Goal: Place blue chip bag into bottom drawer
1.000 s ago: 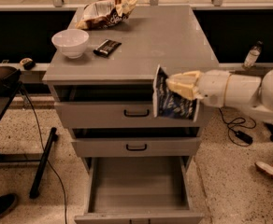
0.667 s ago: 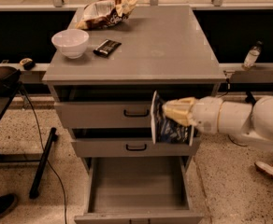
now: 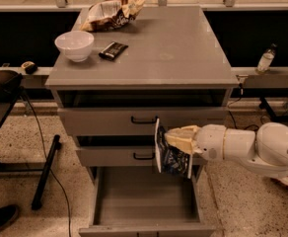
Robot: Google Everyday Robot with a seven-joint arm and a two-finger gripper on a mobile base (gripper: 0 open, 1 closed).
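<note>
I will let go of the blue chip bag with my gripper in the middle of the open bottom drawer (image 3: 152,197).
The blue chip bag (image 3: 169,154) hangs upright in my gripper (image 3: 176,138), in front of the middle drawer's right half and just above the open bottom drawer (image 3: 146,201). The gripper's cream fingers are shut on the bag's upper part. My white arm (image 3: 247,147) reaches in from the right. The bottom drawer is pulled out, with a plain grey inside and nothing in it.
On the cabinet top (image 3: 183,53) are a white bowl (image 3: 74,44), a small black bar wrapper (image 3: 113,49) and a brown-and-white chip bag (image 3: 112,13). The two upper drawers (image 3: 109,120) are slightly ajar. A black stand (image 3: 45,174) is at left, a bottle (image 3: 265,59) at right.
My gripper has carried the blue chip bag downward and slightly left, from beside the top drawer to in front of the middle drawer, just above the open bottom drawer.
</note>
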